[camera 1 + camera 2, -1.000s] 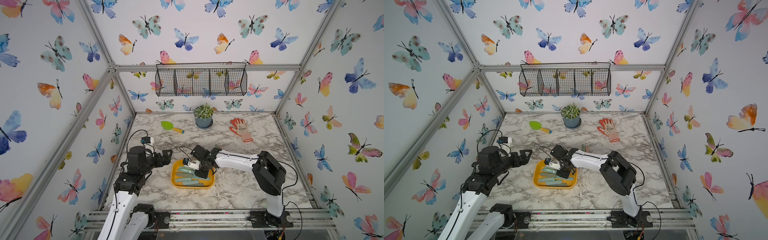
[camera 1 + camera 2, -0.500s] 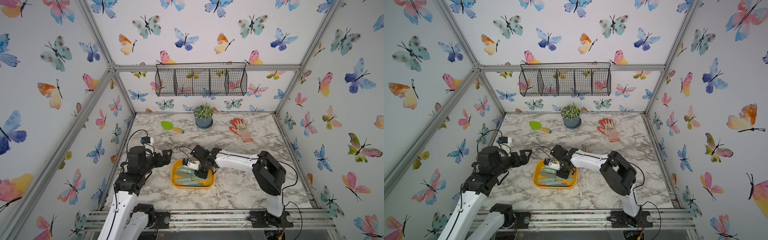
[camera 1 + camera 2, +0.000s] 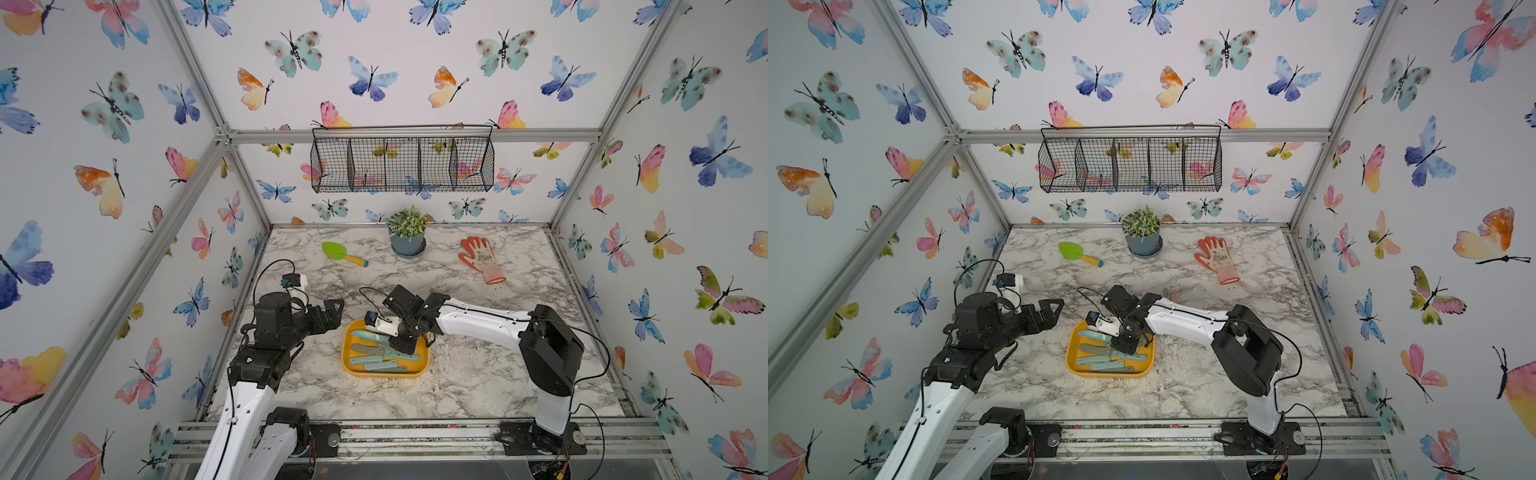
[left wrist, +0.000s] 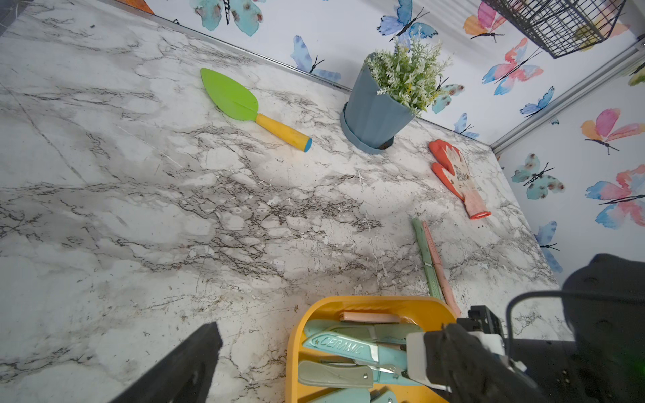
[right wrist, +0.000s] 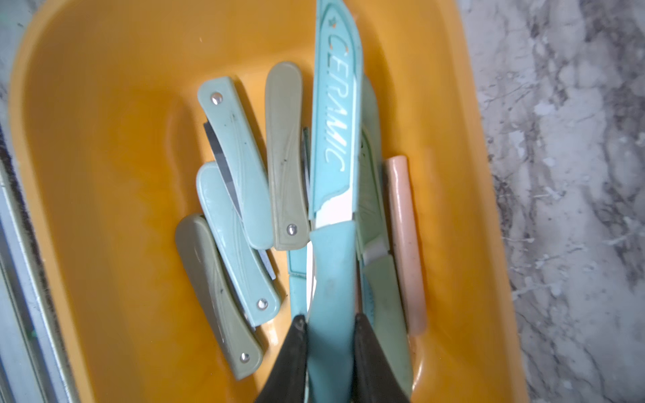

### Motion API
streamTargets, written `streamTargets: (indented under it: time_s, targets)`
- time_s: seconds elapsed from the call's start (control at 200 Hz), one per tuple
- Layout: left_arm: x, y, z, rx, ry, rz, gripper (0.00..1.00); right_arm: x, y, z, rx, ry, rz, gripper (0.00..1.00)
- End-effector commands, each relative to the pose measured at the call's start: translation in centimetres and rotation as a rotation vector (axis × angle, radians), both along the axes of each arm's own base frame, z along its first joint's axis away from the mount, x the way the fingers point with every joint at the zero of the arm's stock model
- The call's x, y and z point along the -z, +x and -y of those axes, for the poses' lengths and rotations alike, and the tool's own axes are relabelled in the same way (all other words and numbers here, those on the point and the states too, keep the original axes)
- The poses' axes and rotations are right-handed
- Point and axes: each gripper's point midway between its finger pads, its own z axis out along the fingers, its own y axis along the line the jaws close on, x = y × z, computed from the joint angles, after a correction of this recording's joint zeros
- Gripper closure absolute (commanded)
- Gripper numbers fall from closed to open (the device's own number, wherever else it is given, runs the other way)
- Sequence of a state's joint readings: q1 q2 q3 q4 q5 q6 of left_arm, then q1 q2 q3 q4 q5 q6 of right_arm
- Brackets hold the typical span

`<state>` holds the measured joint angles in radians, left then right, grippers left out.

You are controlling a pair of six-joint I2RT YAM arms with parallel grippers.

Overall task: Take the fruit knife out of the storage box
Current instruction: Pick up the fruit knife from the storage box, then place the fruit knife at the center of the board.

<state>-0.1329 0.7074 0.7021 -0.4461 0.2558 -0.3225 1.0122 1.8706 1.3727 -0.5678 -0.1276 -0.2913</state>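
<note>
Next, my right gripper sets the teal fruit knife down on the marble table (image 3: pixel 453 312), there beside the pink knife.
The storage box (image 3: pixel 346 365) is a shallow yellow-orange tray on the marble table, shown in both top views (image 3: pixel 1070 360) and both wrist views (image 4: pixel 296 335) (image 5: pixel 87 174). Several folding and sheathed knives lie in it. The fruit knife (image 5: pixel 335 139) is teal, with "CERAMIC" on its sheath (image 4: pixel 343 345). My right gripper (image 5: pixel 330 321) reaches down into the box (image 3: pixel 401 345) and is shut on the knife's teal handle. My left gripper (image 3: pixel 336 313) hangs open just left of the box with nothing in it; both fingers (image 4: pixel 188 363) show in the left wrist view.
A green and a pink knife (image 4: pixel 432 261) lie on the table just beyond the box. Farther back stand a green trowel (image 3: pixel 343 252), a potted plant (image 3: pixel 407 232) and an orange glove (image 3: pixel 482 257). A black wire basket (image 3: pixel 401 164) hangs on the back wall.
The right gripper's jaws have closed onto the teal knife's handle inside the box. The left arm has not moved.
</note>
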Motion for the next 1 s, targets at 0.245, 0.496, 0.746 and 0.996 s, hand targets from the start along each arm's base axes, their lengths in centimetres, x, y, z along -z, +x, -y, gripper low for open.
streamTargets:
  time_s: [0.245, 0.496, 0.746, 0.996]
  targets:
    - [-0.6, -0.3, 0.8, 0.045, -0.019, 0.029, 0.02, -6.1, 5.6, 5.0, 0.365, 0.197, 0.041, 0.85]
    - [1.6, -0.9, 4.9, 0.218, -0.008, -0.061, 0.02, -3.8, 10.1, 13.8, 0.764, 0.223, -0.006, 0.86]
    - [2.9, -1.9, 7.2, 0.292, 0.043, -0.111, 0.02, 1.3, 10.4, 19.1, 1.025, 0.247, -0.155, 0.87]
    - [3.1, -2.2, 7.8, 0.326, 0.031, -0.116, 0.02, 4.1, 9.8, 20.0, 1.076, 0.267, -0.256, 0.87]
